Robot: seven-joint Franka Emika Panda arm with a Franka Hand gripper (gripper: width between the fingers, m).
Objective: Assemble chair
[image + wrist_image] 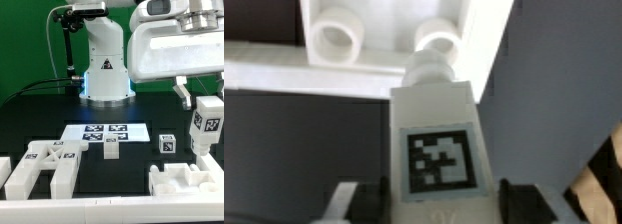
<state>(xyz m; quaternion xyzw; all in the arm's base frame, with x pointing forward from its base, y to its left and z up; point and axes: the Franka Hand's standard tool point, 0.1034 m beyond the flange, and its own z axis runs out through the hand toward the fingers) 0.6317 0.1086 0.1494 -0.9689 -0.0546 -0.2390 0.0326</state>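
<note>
Next, my gripper lets go of the white chair bar, now hanging above the table, as it stands in the round boss [209, 187] [441, 43] closest to its rounded end on the chair panel.
My gripper [200, 100] hangs at the exterior view's right, shut on a white chair bar [208, 126] that carries a square tag. In the wrist view the same bar [441, 150] sits between both fingers [345, 203], tag facing the camera, its rounded far end pointing away. Beyond that end lies a white chair panel [384, 55] with two round bosses. That panel [185, 181] rests on the table below the held bar, and the two are apart. More chair parts lie loose: a frame-like group [40, 166], a small cube [168, 144] and a short block [112, 150].
The marker board [105, 133] lies flat in the middle of the black table. The robot's white base [105, 70] stands behind it, with cables trailing to the exterior view's left. The frame-like parts crowd the front corner at the exterior view's left.
</note>
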